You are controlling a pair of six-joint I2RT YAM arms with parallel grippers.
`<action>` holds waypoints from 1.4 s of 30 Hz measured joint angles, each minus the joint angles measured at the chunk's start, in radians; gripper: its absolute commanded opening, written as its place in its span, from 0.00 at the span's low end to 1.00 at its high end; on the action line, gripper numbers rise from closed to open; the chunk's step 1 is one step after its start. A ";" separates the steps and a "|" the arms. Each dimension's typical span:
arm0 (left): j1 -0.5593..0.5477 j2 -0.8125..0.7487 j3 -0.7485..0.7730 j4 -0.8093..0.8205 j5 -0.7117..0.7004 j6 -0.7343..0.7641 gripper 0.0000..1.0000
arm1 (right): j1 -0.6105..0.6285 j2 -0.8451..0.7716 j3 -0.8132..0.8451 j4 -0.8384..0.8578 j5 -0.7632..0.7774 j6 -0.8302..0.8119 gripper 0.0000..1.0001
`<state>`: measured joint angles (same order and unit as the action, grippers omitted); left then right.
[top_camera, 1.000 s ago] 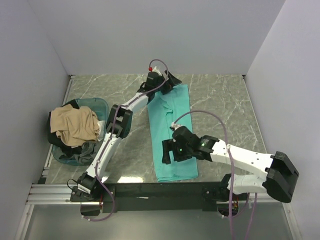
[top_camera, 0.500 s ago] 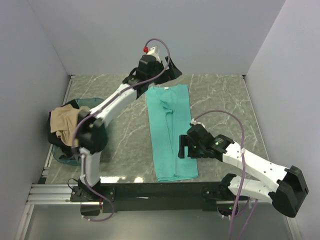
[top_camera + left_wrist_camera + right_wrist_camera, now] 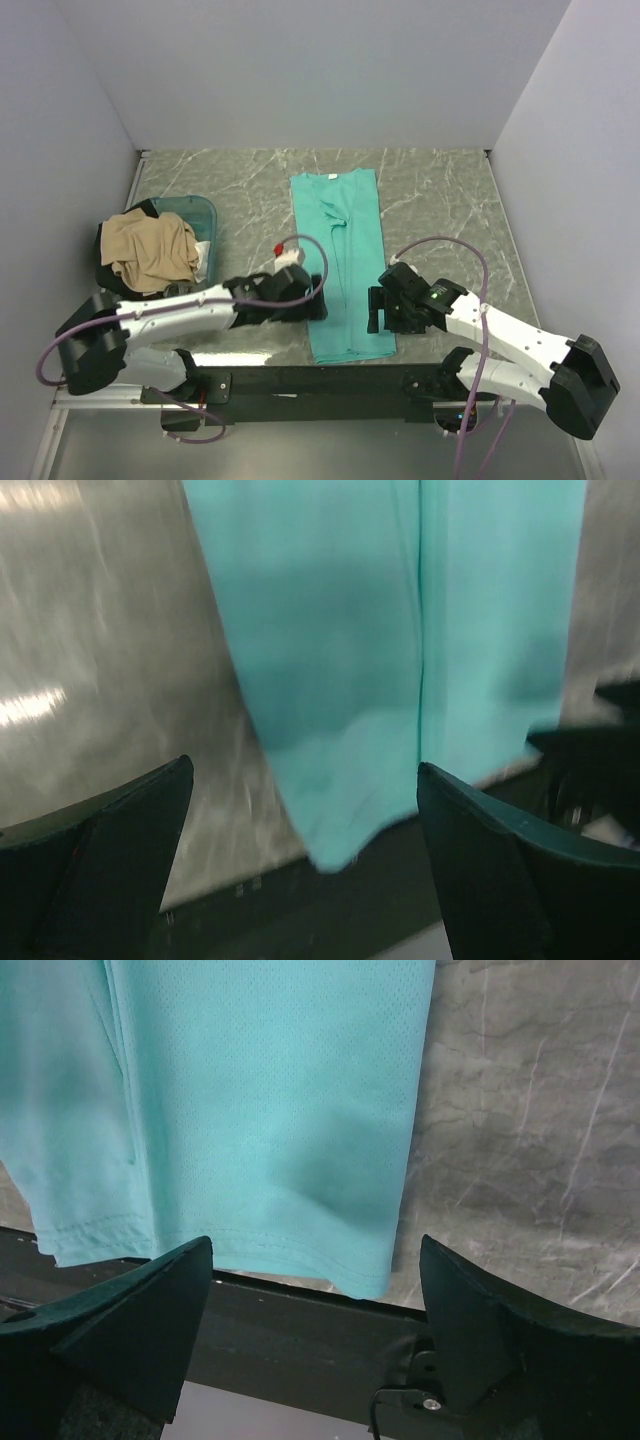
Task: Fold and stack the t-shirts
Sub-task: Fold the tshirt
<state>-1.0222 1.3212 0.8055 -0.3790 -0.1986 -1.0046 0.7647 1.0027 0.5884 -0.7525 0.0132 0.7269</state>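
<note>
I should close my left gripper on the hem corner (image 3: 314,355) (image 3: 312,848) nearest the tub, which is at the near end of the folded teal t-shirt.
A teal t-shirt (image 3: 346,262), folded into a long strip, lies flat down the middle of the table, its hem at the near edge. It fills the left wrist view (image 3: 400,640) and the right wrist view (image 3: 250,1110). My left gripper (image 3: 313,297) is open and empty at the strip's near left edge. My right gripper (image 3: 376,310) is open and empty at the strip's near right edge. A tan t-shirt (image 3: 150,250) lies on dark shirts in the tub at the left.
A translucent bluish tub (image 3: 200,212) holding the shirt pile stands at the left. The black rail (image 3: 320,380) runs along the table's near edge, just past the hem. Grey walls close in the back and both sides.
My left arm has swung from the shirt's far collar end back to its near left edge. My right gripper has shifted slightly nearer, beside the hem's right corner.
</note>
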 measured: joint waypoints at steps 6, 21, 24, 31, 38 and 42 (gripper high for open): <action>-0.141 -0.093 -0.126 -0.006 0.053 -0.137 0.90 | -0.004 0.014 -0.001 0.015 -0.006 -0.003 0.90; -0.187 0.163 -0.100 0.078 0.170 -0.190 0.01 | -0.005 -0.028 -0.067 0.059 -0.078 0.008 0.88; -0.188 0.177 -0.075 0.050 0.166 -0.194 0.01 | -0.005 -0.034 -0.069 0.058 -0.086 0.007 0.86; -0.185 0.143 -0.066 -0.077 0.120 -0.235 0.01 | 0.007 -0.040 -0.066 0.033 -0.063 -0.010 0.83; -0.182 0.068 -0.090 -0.127 0.103 -0.257 0.01 | 0.177 0.021 -0.056 0.043 -0.056 0.033 0.80; -0.182 0.063 -0.105 -0.125 0.104 -0.264 0.01 | 0.238 0.083 -0.049 0.052 -0.039 0.072 0.78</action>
<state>-1.2037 1.3846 0.7006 -0.5037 -0.0944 -1.2686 1.0027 1.0855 0.5392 -0.7006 -0.0261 0.7994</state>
